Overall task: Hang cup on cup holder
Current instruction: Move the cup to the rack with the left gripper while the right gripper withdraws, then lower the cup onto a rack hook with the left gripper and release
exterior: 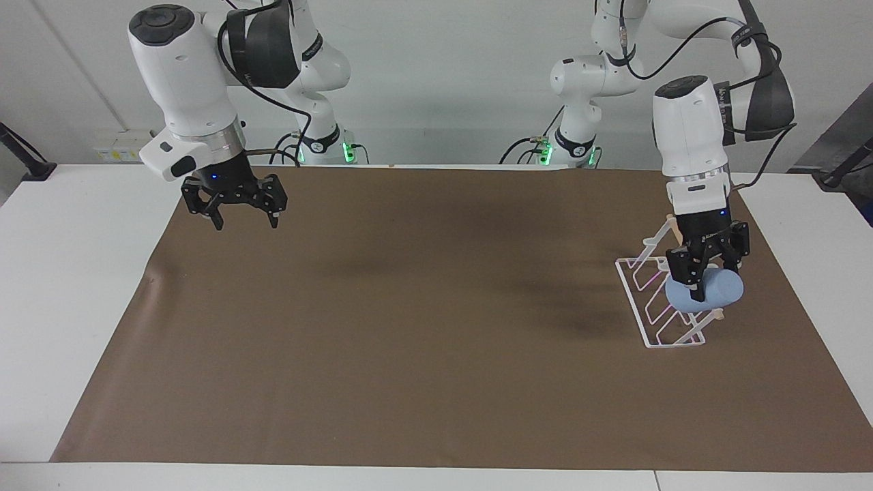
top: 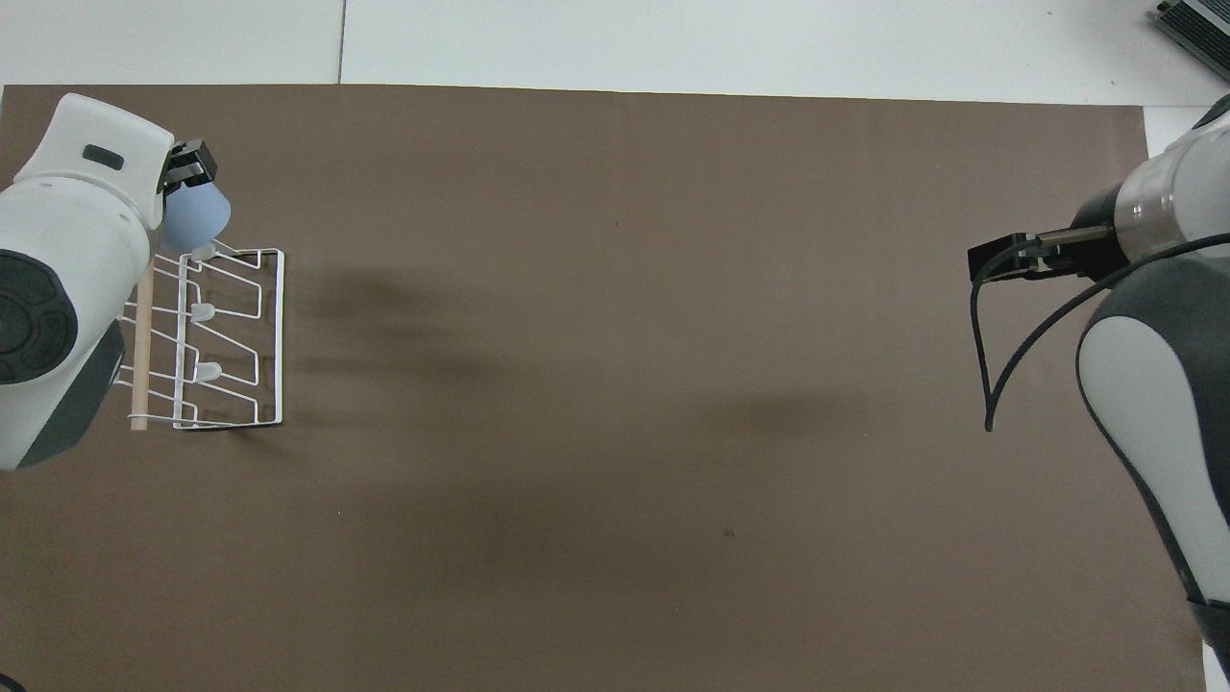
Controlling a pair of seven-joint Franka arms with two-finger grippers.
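Observation:
The light-blue cup, now hanging low over the prongs, will be released by my left gripper on the white wire cup holder's end peg [top: 240,275], farthest from the robots.
The light-blue cup [exterior: 709,293] is held tilted on its side in my left gripper [exterior: 709,274], which is shut on it. It hangs low over the prongs of the white wire cup holder [exterior: 632,305], at the rack's end farther from the robots. I cannot tell whether the cup touches a prong. In the overhead view the cup [top: 195,221] shows just past the rack [top: 281,336], mostly hidden under my left gripper [top: 187,169]. My right gripper [exterior: 235,208] is open and empty, up in the air over the mat's edge at the right arm's end; it also shows in the overhead view [top: 999,261].
A brown mat [exterior: 423,327] covers the white table [exterior: 75,273]. The rack's wooden rod [top: 141,356] runs along its side toward the left arm's end of the table. Nothing else stands on the mat.

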